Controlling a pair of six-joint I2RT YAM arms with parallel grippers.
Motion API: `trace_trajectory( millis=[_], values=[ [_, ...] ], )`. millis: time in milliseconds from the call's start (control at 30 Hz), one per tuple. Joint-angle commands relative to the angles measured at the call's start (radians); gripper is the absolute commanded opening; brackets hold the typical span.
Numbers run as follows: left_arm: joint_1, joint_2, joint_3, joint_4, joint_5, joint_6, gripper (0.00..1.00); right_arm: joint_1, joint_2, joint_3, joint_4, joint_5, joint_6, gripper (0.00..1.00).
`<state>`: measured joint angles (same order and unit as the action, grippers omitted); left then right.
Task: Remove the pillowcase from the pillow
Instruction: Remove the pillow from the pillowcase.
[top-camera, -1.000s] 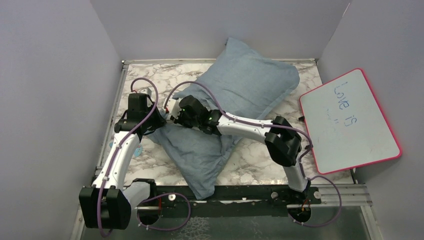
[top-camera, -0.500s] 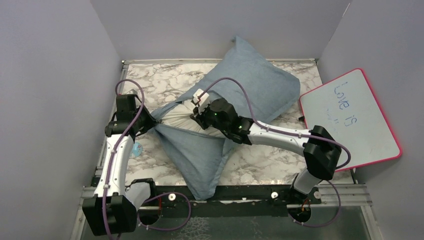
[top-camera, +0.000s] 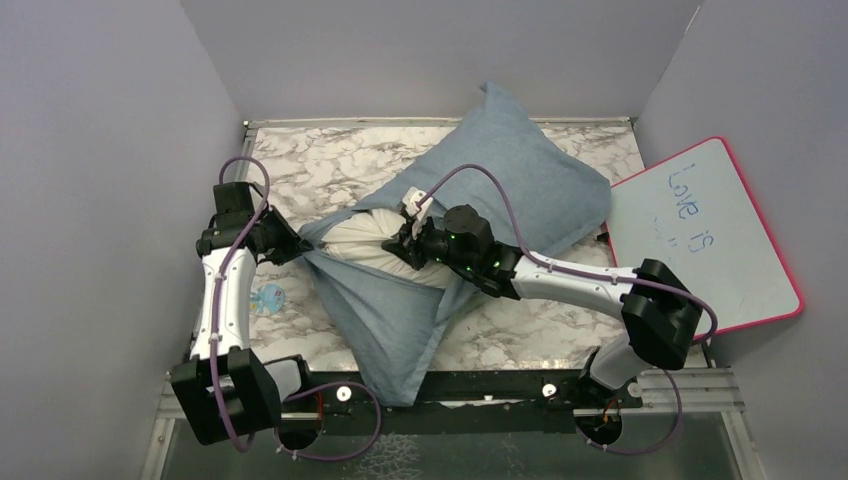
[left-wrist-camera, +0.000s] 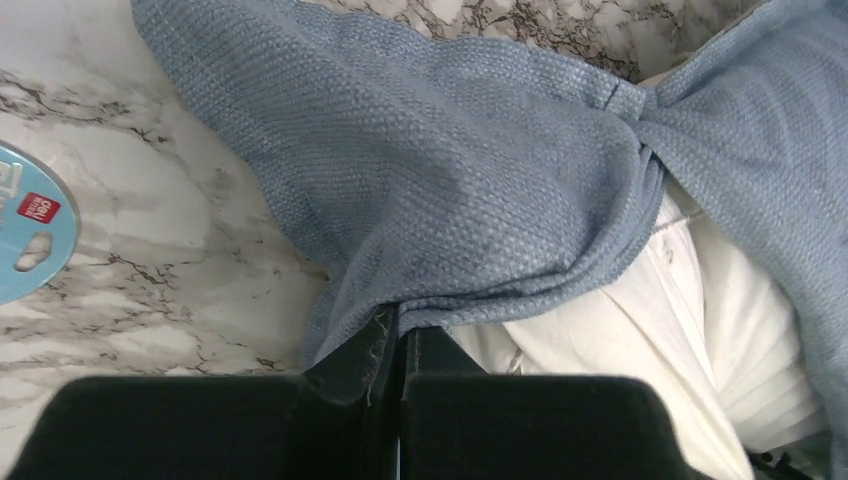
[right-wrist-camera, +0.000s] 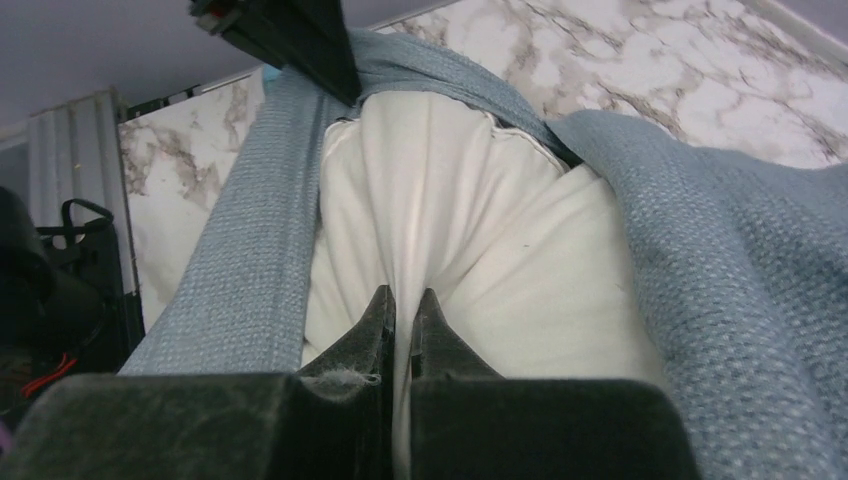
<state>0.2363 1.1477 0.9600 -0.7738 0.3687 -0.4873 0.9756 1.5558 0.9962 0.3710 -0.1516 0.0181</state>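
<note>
The pinched fold of white pillow, now between the two sides of the case, will be let go by my right gripper inside the pillowcase's opening, closer to my left gripper (top-camera: 357, 238) (right-wrist-camera: 425, 195).
The grey-blue pillowcase (top-camera: 520, 175) lies across the middle of the marble table, its open end pulled toward the left. The white pillow (top-camera: 375, 243) bulges out of that opening. My left gripper (top-camera: 297, 243) is shut on the pillowcase's hem (left-wrist-camera: 470, 290) at the left of the opening. My right gripper (top-camera: 408, 243) is shut on a pinched fold of the white pillow (right-wrist-camera: 480, 250), between the two sides of the case (right-wrist-camera: 720, 300). A flat empty part of the case (top-camera: 395, 330) hangs toward the near edge.
A pink-rimmed whiteboard (top-camera: 705, 240) leans at the right, next to the pillowcase's corner. A round blue sticker (top-camera: 267, 297) lies on the marble by the left arm. Walls close in the left, back and right. A black rail (top-camera: 480, 385) runs along the near edge.
My left gripper has pulled the hem further left. My right gripper has moved right with the pillow fold. More white pillow shows out of the opening, and the far part of the case has shifted to the right.
</note>
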Motion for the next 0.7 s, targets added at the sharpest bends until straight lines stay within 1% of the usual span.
trace_trajectory(
  millis=[0,67,167,233,333,400,467,533,567,633,667],
  values=[
    [0.139,0.104,0.068,0.176,-0.239,0.034,0.00,-0.012,-0.130,-0.070,0.039,-0.260,-0.051,0.01],
    [0.146,0.131,0.091,0.195,-0.264,0.038,0.00,-0.011,-0.156,-0.120,0.085,-0.364,-0.097,0.01],
    [0.161,0.181,0.116,0.209,-0.267,0.052,0.00,-0.012,-0.189,-0.159,0.103,-0.443,-0.143,0.01],
    [0.164,0.204,0.121,0.212,-0.260,0.055,0.00,-0.011,-0.191,-0.160,0.100,-0.426,-0.146,0.01],
    [0.164,0.211,0.090,0.228,-0.233,0.053,0.00,-0.011,-0.166,-0.130,0.070,-0.408,-0.142,0.01],
    [0.164,0.209,0.064,0.237,-0.261,0.057,0.00,-0.011,-0.157,-0.121,0.081,-0.422,-0.136,0.01],
    [0.165,0.206,0.053,0.238,-0.244,0.059,0.00,-0.011,-0.148,-0.120,0.112,-0.380,-0.103,0.01],
    [0.165,0.196,0.033,0.241,-0.169,0.057,0.00,-0.011,-0.127,-0.098,0.113,-0.286,-0.062,0.01],
    [0.164,0.185,0.018,0.241,-0.123,0.060,0.00,-0.011,-0.107,-0.070,0.089,-0.239,-0.040,0.01],
    [0.164,0.153,-0.025,0.254,0.006,0.067,0.00,-0.011,-0.050,0.022,-0.017,-0.124,0.003,0.01],
    [0.164,0.134,-0.047,0.255,0.040,0.071,0.03,-0.011,-0.013,0.085,-0.092,-0.081,0.026,0.01]
  ],
)
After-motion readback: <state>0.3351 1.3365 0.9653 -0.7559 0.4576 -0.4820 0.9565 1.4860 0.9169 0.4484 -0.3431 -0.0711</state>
